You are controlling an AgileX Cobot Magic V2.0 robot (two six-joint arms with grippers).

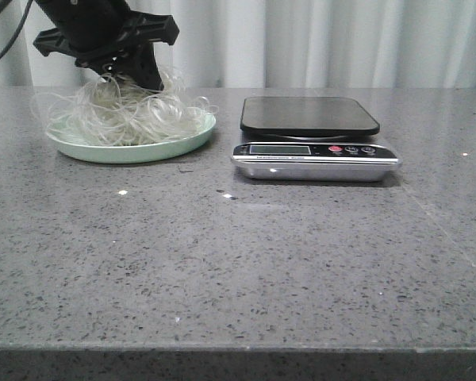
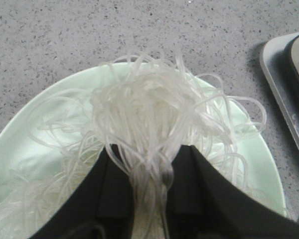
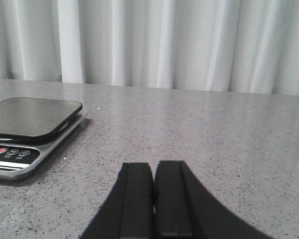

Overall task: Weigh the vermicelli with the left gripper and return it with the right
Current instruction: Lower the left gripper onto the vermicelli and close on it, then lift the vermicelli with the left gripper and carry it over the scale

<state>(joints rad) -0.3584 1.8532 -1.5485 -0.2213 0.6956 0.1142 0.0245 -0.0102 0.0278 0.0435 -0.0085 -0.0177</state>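
Observation:
Next, my left gripper lets go of the vermicelli on the middle of the kitchen scale's black platform (image 1: 305, 109).
The vermicelli (image 1: 123, 111) is a fluffy tangle of thin whitish noodles on a pale green plate (image 1: 131, 150) at the back left of the table. My left gripper (image 1: 127, 79) comes down into the tangle from above and is shut on a bunch of its strands. In the left wrist view the bunch (image 2: 149, 129) is pinched between the black fingers (image 2: 114, 189), over the plate (image 2: 20, 154). My right gripper (image 3: 153, 172) is shut and empty, low over bare table to the right of the scale (image 3: 32, 117); it does not show in the front view.
A kitchen scale (image 1: 313, 135) with a black platform and silver front stands right of the plate, its corner showing in the left wrist view (image 2: 289, 74). A white curtain hangs behind the grey speckled table (image 1: 238, 262).

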